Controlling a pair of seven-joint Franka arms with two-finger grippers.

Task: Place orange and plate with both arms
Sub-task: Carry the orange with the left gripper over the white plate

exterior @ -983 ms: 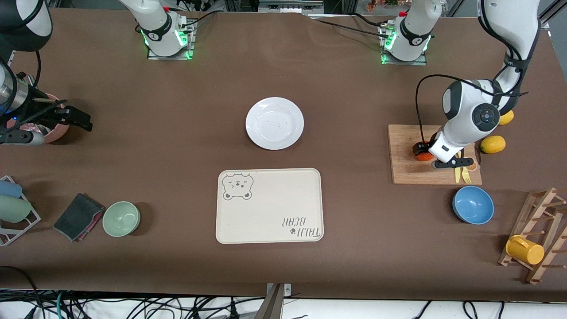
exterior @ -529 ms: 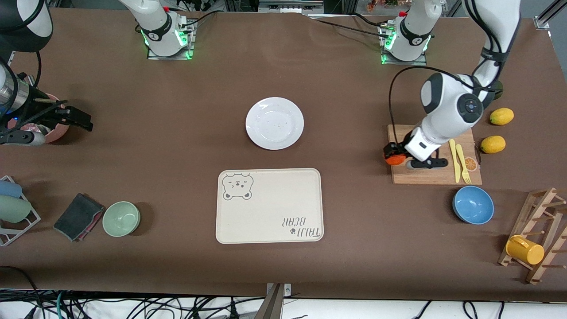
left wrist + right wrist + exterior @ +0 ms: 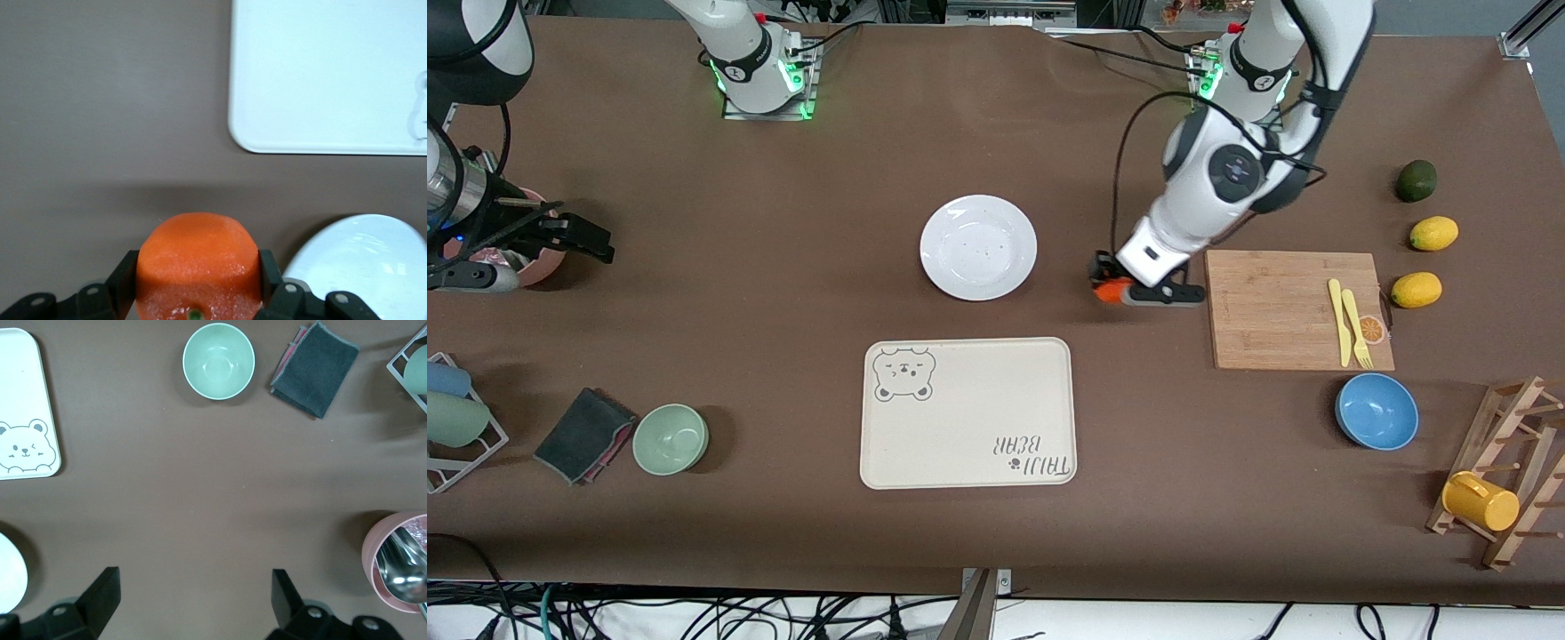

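Observation:
My left gripper is going to release the orange in the middle of the round white plate (image 3: 982,252) (image 3: 371,299).
The orange (image 3: 1112,291) is small and red-orange, and my left gripper (image 3: 1110,286) is shut on it above bare table between the plate (image 3: 978,247) and the wooden board. The left wrist view shows the orange (image 3: 197,260) squeezed between both black fingers, with the white plate's rim (image 3: 363,257) close beside it. The round white plate lies on the table mid-way between the arms and holds nothing. My right gripper (image 3: 583,240) waits open over the right arm's end of the table, and nothing sits between its fingers (image 3: 100,590).
A cream bear-print tray (image 3: 967,412) lies nearer the camera than the plate. The cutting board (image 3: 1272,307) carries a yellow knife and fork, with two lemons (image 3: 1416,290) and a blue bowl (image 3: 1376,411) around it. A green bowl (image 3: 671,438), a dark cloth (image 3: 585,434) and a pink cup (image 3: 400,563) sit toward the right arm's end.
My left arm has carried the orange off the cutting board and across toward the plate. The right arm has not moved.

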